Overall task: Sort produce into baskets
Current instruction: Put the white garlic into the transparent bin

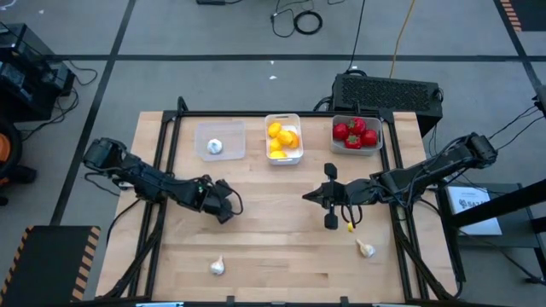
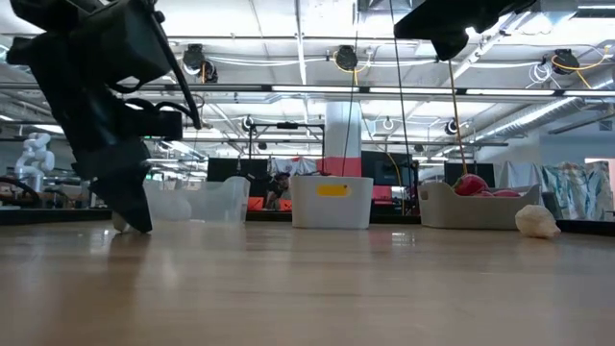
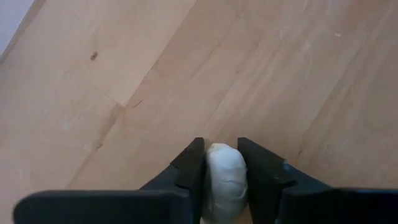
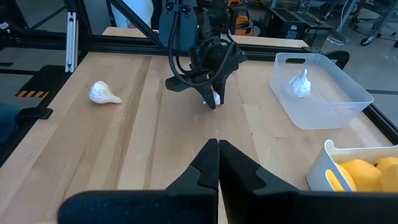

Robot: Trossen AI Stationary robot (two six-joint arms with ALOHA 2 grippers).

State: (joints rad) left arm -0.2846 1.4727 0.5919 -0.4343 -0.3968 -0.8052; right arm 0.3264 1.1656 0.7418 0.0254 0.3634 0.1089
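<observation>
The robot's left gripper will release the garlic bulb, which sits on the wood now, in the clear basket [image 1: 229,147], next to the bulb there, toward the lemons.
My left gripper [image 1: 224,213] is low over the table's middle left, shut on a whitish garlic bulb [image 3: 224,177] that sits on the wood. My right gripper [image 1: 309,197] hangs shut and holding nothing above the table's middle right. Along the far edge stand three baskets. The clear one [image 1: 230,128] holds one garlic bulb [image 1: 213,147]. The white one [image 1: 283,118] holds lemons [image 1: 284,139], and the pale one [image 1: 375,128] holds tomatoes [image 1: 354,134]. Two more garlic bulbs lie loose near the front edge, one left [image 1: 217,267] and one right [image 1: 366,249]. My left gripper pinches the garlic bulb's two opposite sides [image 3: 211,171] between its two fingers [image 3: 189,165]. The fingers slant down from the table's left. In the right wrist view the bulb [image 4: 216,98] shows white at the fingertips, down at the table top.
A black box [image 1: 388,92] stands beyond the far edge behind the tomato basket. Black frame rails [image 1: 171,145] run along the table's left and right sides. Bare wood [image 1: 281,247] lies between the two loose bulbs.
</observation>
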